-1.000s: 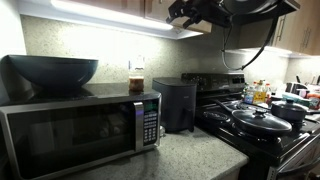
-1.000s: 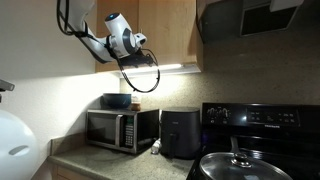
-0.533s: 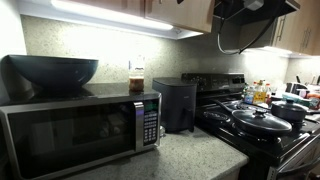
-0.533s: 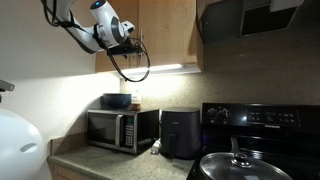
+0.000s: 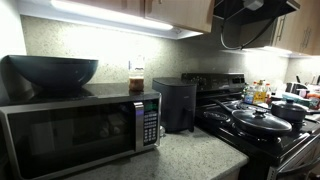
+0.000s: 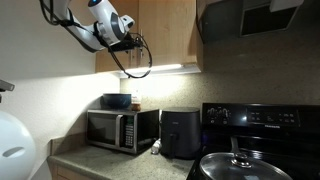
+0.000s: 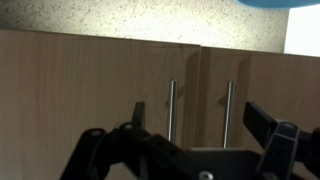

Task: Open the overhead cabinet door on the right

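The handle nearer the dark bowl also lies between the gripper's fingers, so the robot should move away from the bowl and take only the farther handle (image 7: 173, 111).
The overhead cabinet doors are plain tan wood. In an exterior view the right-hand door (image 6: 170, 35) hangs shut above the counter, beside the black range hood (image 6: 225, 18). In the wrist view two shut doors meet at a seam, each with a thin vertical metal handle, one (image 7: 170, 108) to the left of the seam and one (image 7: 228, 106) to the right. My gripper (image 7: 197, 112) is open and empty, facing the doors a short way off, with both handles between its fingers. In an exterior view the gripper (image 6: 127, 33) is high up before the cabinet's left part. It is out of frame in the exterior view from the counter.
A microwave (image 5: 80, 130) with a dark bowl (image 5: 52, 72) on top, a black air fryer (image 5: 175, 103) and a stove with a lidded pan (image 5: 260, 122) stand below. The arm's cable (image 6: 135, 62) hangs in a loop under the gripper.
Over the last second the arm swung up and left along the cabinet front, and the gripper left the counter-level exterior view. Since half a second ago it has barely moved.
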Motion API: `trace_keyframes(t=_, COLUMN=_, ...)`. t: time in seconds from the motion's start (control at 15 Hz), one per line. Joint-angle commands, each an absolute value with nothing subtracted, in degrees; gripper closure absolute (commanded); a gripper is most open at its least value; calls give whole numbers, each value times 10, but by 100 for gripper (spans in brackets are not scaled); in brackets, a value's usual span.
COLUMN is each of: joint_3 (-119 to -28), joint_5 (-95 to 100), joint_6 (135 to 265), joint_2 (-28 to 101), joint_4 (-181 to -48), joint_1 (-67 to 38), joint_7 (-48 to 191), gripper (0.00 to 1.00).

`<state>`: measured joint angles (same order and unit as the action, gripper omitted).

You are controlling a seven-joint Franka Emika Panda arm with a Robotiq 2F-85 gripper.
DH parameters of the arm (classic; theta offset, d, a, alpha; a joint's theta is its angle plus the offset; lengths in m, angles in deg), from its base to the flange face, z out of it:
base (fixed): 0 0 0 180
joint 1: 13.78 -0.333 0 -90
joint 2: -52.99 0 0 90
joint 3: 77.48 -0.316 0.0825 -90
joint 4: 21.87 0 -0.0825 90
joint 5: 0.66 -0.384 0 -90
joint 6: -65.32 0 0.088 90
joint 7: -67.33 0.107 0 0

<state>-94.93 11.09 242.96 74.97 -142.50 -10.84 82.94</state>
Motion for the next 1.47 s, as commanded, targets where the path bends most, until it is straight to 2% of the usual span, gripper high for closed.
trace_keyframes(t=0.0, joint_3=-991, joint_5=134, joint_6=2519, joint_2=718, joint_4=-1397, joint_1=-31, joint_7=857, gripper=0)
trace_keyframes(t=0.27, joint_3=-1038, joint_5=112, joint_6=2561, joint_2=696, joint_4=-1367, joint_1=40, joint_7=855, gripper=0)
trace_keyframes(t=0.33, joint_3=-1046, joint_5=109, joint_6=2563, joint_2=690, joint_4=-1360, joint_1=48, joint_7=855, gripper=25)
trace_keyframes(t=0.47, joint_3=-1061, joint_5=106, joint_6=2561, joint_2=681, joint_4=-1349, joint_1=65, joint_7=856, gripper=33)
trace_keyframes(t=0.73, joint_3=-1082, joint_5=105, joint_6=2550, joint_2=669, joint_4=-1334, joint_1=84, joint_7=858, gripper=61)
trace_keyframes(t=0.8, joint_3=-1086, joint_5=106, joint_6=2542, joint_2=671, joint_4=-1335, joint_1=87, joint_7=857, gripper=16)
trace_keyframes(t=0.87, joint_3=-1091, joint_5=111, joint_6=2541, joint_2=674, joint_4=-1336, joint_1=90, joint_7=852, gripper=20)
trace_keyframes(t=0.93, joint_3=-1074, joint_5=110, joint_6=2545, joint_2=674, joint_4=-1343, joint_1=74, joint_7=849, gripper=44)
trace_keyframes(t=1.2, joint_3=-1083, joint_5=110, joint_6=2545, joint_2=674, joint_4=-1343, joint_1=79, joint_7=849, gripper=20)
trace_keyframes(t=1.4, joint_3=-1083, joint_5=110, joint_6=2545, joint_2=674, joint_4=-1343, joint_1=79, joint_7=849, gripper=20)
